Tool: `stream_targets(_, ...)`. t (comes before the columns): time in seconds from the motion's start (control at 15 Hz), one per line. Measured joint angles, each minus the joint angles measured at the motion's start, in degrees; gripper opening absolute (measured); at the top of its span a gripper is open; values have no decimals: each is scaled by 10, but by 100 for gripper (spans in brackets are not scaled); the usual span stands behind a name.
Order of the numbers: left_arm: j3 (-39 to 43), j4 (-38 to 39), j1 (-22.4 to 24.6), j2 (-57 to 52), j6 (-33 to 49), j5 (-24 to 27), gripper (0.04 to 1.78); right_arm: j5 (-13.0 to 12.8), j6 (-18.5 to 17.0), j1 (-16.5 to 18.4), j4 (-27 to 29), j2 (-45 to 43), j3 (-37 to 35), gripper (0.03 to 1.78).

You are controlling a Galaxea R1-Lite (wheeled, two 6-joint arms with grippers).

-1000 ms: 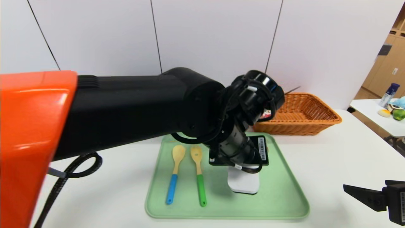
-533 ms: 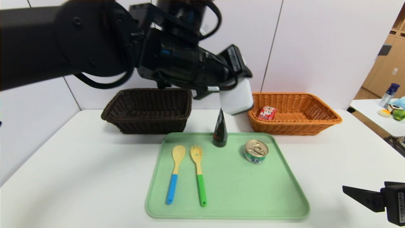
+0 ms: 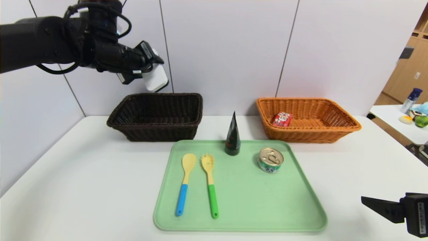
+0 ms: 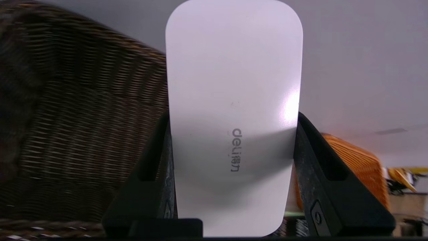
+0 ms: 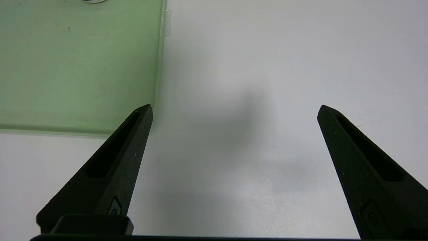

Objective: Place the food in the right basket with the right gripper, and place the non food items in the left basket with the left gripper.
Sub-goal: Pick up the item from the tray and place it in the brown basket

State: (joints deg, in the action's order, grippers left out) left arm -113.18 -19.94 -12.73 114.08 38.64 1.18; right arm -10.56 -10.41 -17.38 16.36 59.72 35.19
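Note:
I need to use my left gripper to set the white oblong case down inside the middle of the dark brown basket [image 3: 151, 113] [image 4: 108, 124], and let it rest there. The case is in the air above that basket.
My left gripper [image 3: 150, 72] is shut on the white oblong case [image 3: 155, 78] [image 4: 234, 100], holding it in the air above the dark brown left basket [image 3: 157, 115]. On the green tray [image 3: 240, 201] lie the yellow spoon with blue handle [image 3: 184, 182] and the yellow fork with green handle [image 3: 209, 182]. The dark green cone tube [image 3: 232, 135] stands upright there, and the gold-lidded tin [image 3: 271, 160] sits to its right. The red drink carton [image 3: 282, 119] lies in the orange right basket [image 3: 334, 129]. My right gripper [image 5: 235, 110] rests open over the table at the near right.
The tray's corner [image 5: 100, 83] shows beside my right gripper's fingers. A side table [image 3: 401, 124] with a bottle and small objects stands at the far right. A white wall rises just behind both baskets.
The left arm has lifted the white case off the tray and swung it up and to the left, from the middle to above the brown basket. The right gripper stays where it was.

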Motion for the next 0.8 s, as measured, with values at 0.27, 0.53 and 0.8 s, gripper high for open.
stream_targets(0.27, 6, -2, 46, 59, -12, 0, 100, 0, 0, 0, -3, 5, 0, 170)
stream_targets(0.53, 7, -3, 53, 93, -20, 0, 100, 0, -1, 0, -2, 5, 0, 170)
stream_targets(0.8, 9, -16, 54, 105, -20, 0, 100, 0, -1, 0, -3, 9, 0, 170)
